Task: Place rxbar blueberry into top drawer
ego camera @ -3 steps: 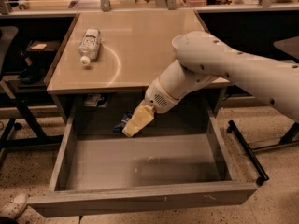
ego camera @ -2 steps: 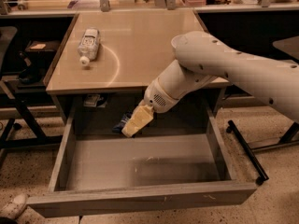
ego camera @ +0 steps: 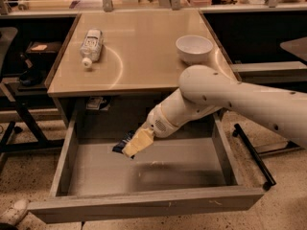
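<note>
I need to lower the rxbar blueberry, now still held well above the drawer's bottom, and only then open my gripper and let it go on the bare grey bottom near the middle (ego camera: 125,154) of the top drawer.
The top drawer (ego camera: 182,171) is pulled wide open under the table, with its grey floor showing. My gripper (ego camera: 135,144) is inside the drawer, at the back left of centre, still well above the floor. Its pale fingers are shut on the rxbar blueberry (ego camera: 123,141), a dark bar that sticks out to the left of the fingertips. My white arm reaches in from the right, over the drawer's right half.
A clear plastic bottle (ego camera: 91,45) lies on the tan table (ego camera: 144,61) at the left. A white bowl (ego camera: 194,48) stands at the table's right. A dark chair (ego camera: 12,75) is at the left, and a black bar (ego camera: 253,152) runs along the drawer's right.
My arm has dropped lower and the gripper has gone down and slightly left into the drawer with the bar. The white bowl, hidden behind the arm before, now shows.
</note>
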You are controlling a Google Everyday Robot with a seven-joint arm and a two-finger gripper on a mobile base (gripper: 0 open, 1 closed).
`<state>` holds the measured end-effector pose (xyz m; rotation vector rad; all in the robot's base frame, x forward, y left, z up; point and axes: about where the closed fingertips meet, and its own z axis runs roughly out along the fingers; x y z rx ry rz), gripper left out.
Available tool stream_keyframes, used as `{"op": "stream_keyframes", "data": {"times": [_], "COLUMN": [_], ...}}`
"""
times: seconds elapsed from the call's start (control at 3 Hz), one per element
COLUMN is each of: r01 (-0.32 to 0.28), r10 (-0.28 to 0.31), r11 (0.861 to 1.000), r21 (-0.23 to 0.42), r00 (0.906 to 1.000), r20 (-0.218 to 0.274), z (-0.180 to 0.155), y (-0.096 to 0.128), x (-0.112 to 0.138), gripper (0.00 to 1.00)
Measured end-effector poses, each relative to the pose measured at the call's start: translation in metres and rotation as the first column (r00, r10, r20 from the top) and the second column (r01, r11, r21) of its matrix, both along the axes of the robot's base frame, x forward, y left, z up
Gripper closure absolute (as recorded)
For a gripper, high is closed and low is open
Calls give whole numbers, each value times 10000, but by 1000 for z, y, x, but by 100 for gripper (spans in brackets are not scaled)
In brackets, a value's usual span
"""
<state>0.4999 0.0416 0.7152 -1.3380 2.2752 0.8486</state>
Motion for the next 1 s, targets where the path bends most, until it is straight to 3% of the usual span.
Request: {"op": "stream_keyframes", "data": {"times": [1.0], "r01": [1120], "r10": [-1120], "r11": [9937], "r21": [58], "r00": [9937], "r20": [-83], "z": [-56], "y": [9], "x": [-9], "gripper": [100]}}
